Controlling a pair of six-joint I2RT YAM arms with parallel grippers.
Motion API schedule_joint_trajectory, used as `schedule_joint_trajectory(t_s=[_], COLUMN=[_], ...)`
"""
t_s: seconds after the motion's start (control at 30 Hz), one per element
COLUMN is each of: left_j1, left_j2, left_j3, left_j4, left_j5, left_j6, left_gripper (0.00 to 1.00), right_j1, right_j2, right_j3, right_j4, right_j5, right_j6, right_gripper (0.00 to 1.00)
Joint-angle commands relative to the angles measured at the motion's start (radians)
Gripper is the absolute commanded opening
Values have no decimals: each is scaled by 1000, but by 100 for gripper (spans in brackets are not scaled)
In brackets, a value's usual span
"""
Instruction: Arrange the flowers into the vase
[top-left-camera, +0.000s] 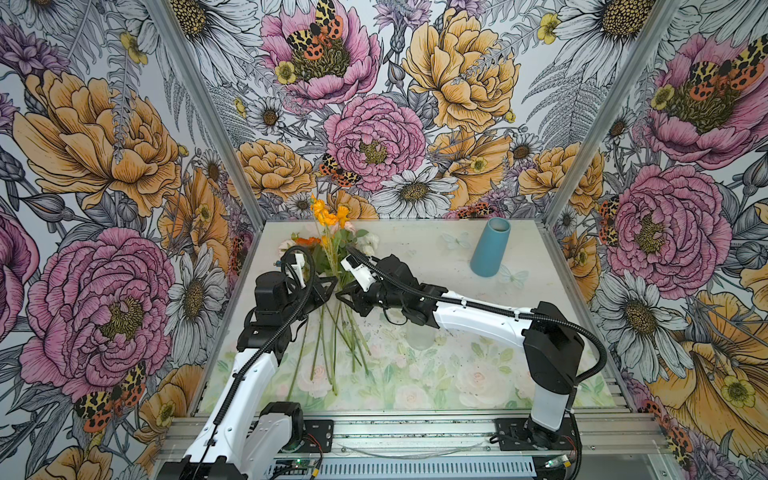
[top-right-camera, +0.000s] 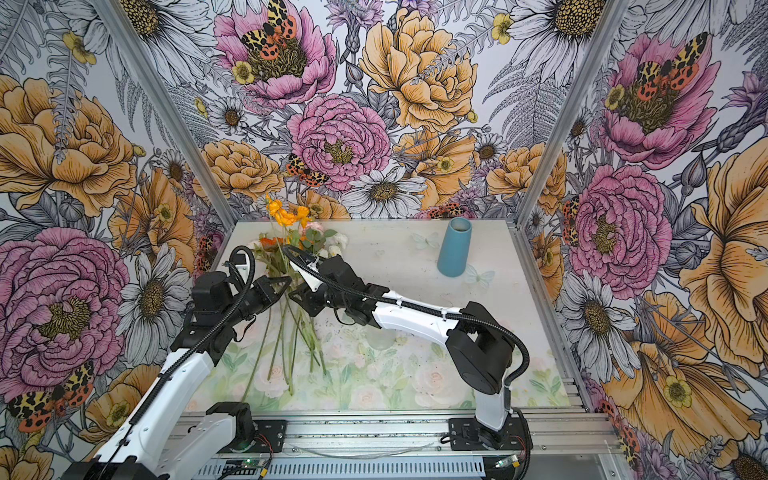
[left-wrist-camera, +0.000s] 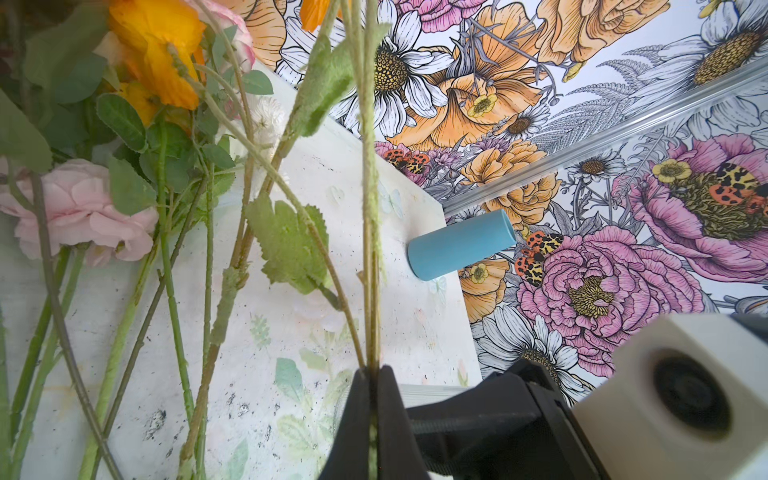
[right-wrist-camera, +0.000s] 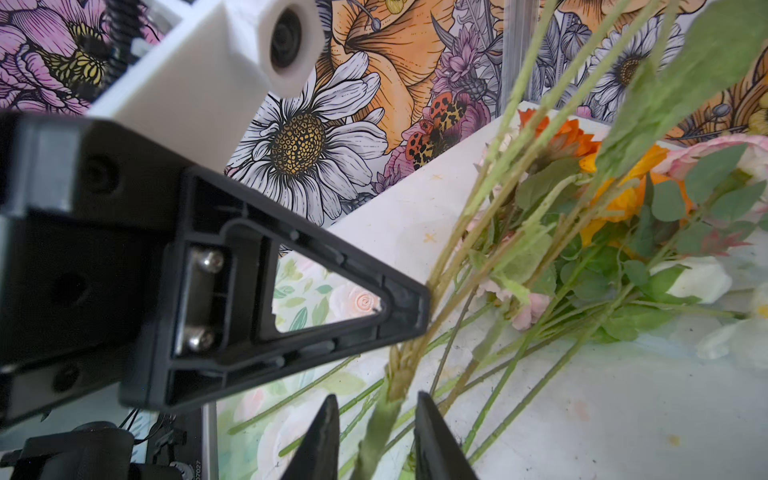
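Note:
The orange flower's thin stems are pinched in my left gripper above the fork, so my right gripper should close on the thick green stem (right-wrist-camera: 379, 425) lower down before the left one opens.
Most of the flowers (top-left-camera: 332, 245) (top-right-camera: 291, 249) lie in a leafy bunch at the back left of the table, stems fanned toward the front. My left gripper (top-left-camera: 332, 286) (left-wrist-camera: 372, 374) is shut on thin stems that rise to orange blooms (top-left-camera: 328, 214). Tip to tip with it, my right gripper (top-left-camera: 343, 296) (right-wrist-camera: 376, 415) has its jaws apart around a thick green stem (right-wrist-camera: 384, 419), with a gap on each side. The blue vase (top-left-camera: 490, 249) (top-right-camera: 455, 249) (left-wrist-camera: 461, 245) stands upright and empty-looking at the back right, well away from both grippers.
Flower-papered walls with metal posts (top-left-camera: 590, 137) close in the table on three sides. A metal rail (top-left-camera: 415, 432) carrying both arm bases runs along the front. A pale see-through round thing (top-left-camera: 419, 336) sits under my right forearm. Printed pastel roses cover the table's (top-left-camera: 457, 374) front.

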Motion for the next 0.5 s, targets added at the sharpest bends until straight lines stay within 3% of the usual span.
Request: schedule_joint_trajectory(t_s=[0.0,0.1,0.23,0.4,0.47], left_j1=[4,5,5,5,5], left_j2=[-34,-52,-55,-43,-46], left_j3=[-12,-21,-23,-21,-24], left_j4=[33,32,23,-7,-19], left_j5=[-43,-76,-86,-104,-119], left_j6=[2,-5,-3,24,38], left_gripper=[0,0,0,0,0], right_j1=[-7,-8,-9,-9,-9], right_j2=[42,60,65,49,45], right_j3=[54,65,68,67,68], right_j4=[-45,-50,-47,-47,-47], right_j5=[-31,-46,-36,-20,-13], right_j6=[6,16,21,14,12], right_gripper=[33,34,13,0,0])
